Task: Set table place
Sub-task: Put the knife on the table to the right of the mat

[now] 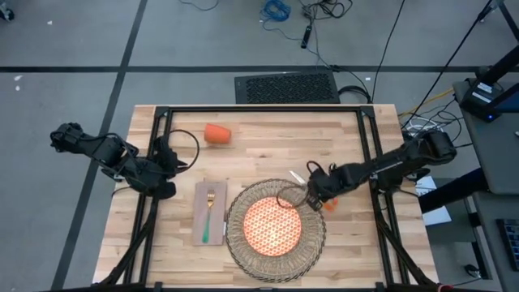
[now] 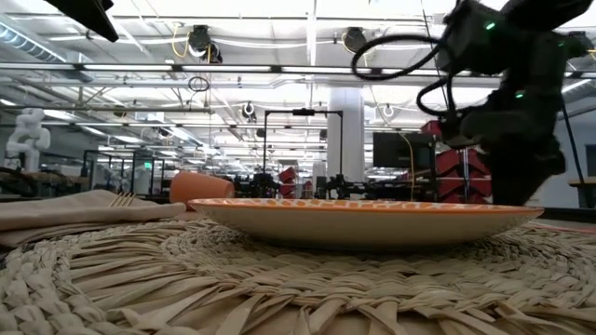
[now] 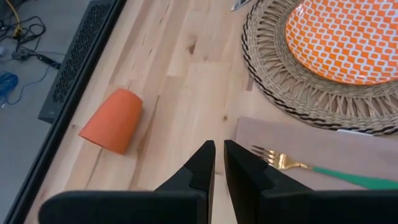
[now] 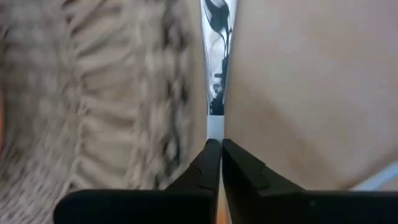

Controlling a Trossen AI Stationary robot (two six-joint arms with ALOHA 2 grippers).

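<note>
Next, my right gripper lets go of the knife on the bare wood [image 1: 319,206] between the rim of the wicker placemat and the other orange handle.
A round wicker placemat [image 1: 233,243] lies at the table's near middle with the orange-patterned plate [image 1: 273,225] on it. A beige napkin [image 1: 199,231] lies left of the mat, and the green-handled fork [image 1: 208,215] rests on it. The orange cup [image 1: 217,133] lies on its side at the far middle; it also shows in the left wrist view [image 3: 112,119]. My right gripper [image 1: 312,195] is at the mat's right rim, shut on an orange-handled knife [image 1: 331,207]. My left gripper [image 3: 217,155] is slightly open and empty, left of the napkin. My right gripper pinches the knife between its two fingers about where the metal blade [image 4: 214,118] meets the orange handle. The fingers come from above, slanting from the table's right. The blade runs on past the fingertips, beside the mat's rim; I cannot tell whether it is lifted clear of the table.
The table's black frame bars [image 1: 158,146] run along the left, right and far sides. Bare wood lies right of the mat [image 1: 357,243] and between the cup and the mat. A black grille [image 1: 285,88] sits on the floor beyond the far edge.
</note>
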